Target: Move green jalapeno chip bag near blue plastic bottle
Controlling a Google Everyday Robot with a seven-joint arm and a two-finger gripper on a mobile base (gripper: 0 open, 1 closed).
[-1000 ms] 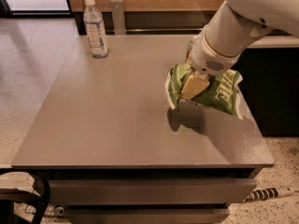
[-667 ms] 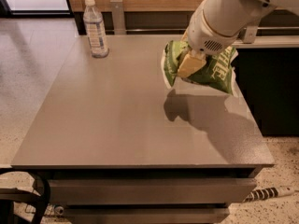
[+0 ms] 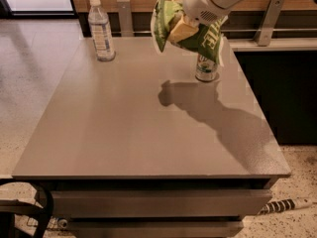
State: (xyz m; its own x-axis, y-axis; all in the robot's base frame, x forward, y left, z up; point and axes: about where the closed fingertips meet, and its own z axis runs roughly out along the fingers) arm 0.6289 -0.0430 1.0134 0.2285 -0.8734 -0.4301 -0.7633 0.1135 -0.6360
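Note:
I should let go of the green jalapeno chip bag with my gripper next to the clear plastic bottle, on the soda can's side (image 3: pixel 146 50).
The green jalapeno chip bag (image 3: pixel 200 37) hangs crumpled in the air above the far right part of the table, well off the surface. My gripper (image 3: pixel 181 28) is shut on it, with tan fingers (image 3: pixel 182 29) pinching its middle. The plastic bottle (image 3: pixel 101 29), clear with a white cap, stands upright at the table's far left corner, well to the left of the bag. The bag casts a shadow on the table's middle.
A green-and-white soda can (image 3: pixel 206 67) stands just below and behind the held bag. The grey table (image 3: pixel 124 133) has a front edge near the bottom. A dark counter (image 3: pixel 277 83) lies to the right, a rail behind.
My gripper has lifted the chip bag off the table and carried it up and to the left, uncovering the soda can.

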